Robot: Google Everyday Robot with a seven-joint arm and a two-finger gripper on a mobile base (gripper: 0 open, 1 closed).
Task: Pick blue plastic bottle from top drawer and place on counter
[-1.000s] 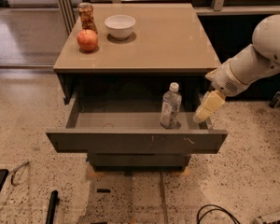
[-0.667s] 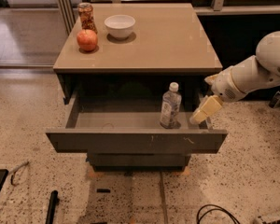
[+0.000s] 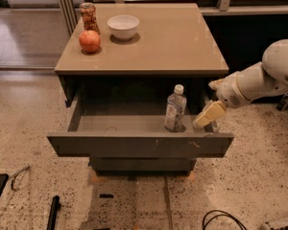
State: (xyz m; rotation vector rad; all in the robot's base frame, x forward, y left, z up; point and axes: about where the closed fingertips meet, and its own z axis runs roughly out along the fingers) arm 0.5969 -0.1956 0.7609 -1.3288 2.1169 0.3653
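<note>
Next, my gripper goes to the upper body [image 3: 176, 104] of the blue plastic bottle, just below its white cap, and closes there.
The plastic bottle [image 3: 175, 108] stands upright in the open top drawer [image 3: 139, 144], near its right front corner. It is clear with a white cap and a pale label. My gripper [image 3: 205, 118] hangs over the drawer's right end, a short way to the right of the bottle and apart from it. It holds nothing. The white arm [image 3: 259, 78] comes in from the right. The tan counter [image 3: 173, 37] lies above the drawer.
On the counter's far left stand a red-patterned can [image 3: 89, 16], a red apple [image 3: 89, 41] and a white bowl [image 3: 123, 26]. A lower drawer front [image 3: 141, 165] sits under the top drawer. Cables and dark tools lie on the speckled floor.
The arm has lowered and drawn a little to the left, bringing my gripper down towards the drawer's right end. The bottle has not moved.
</note>
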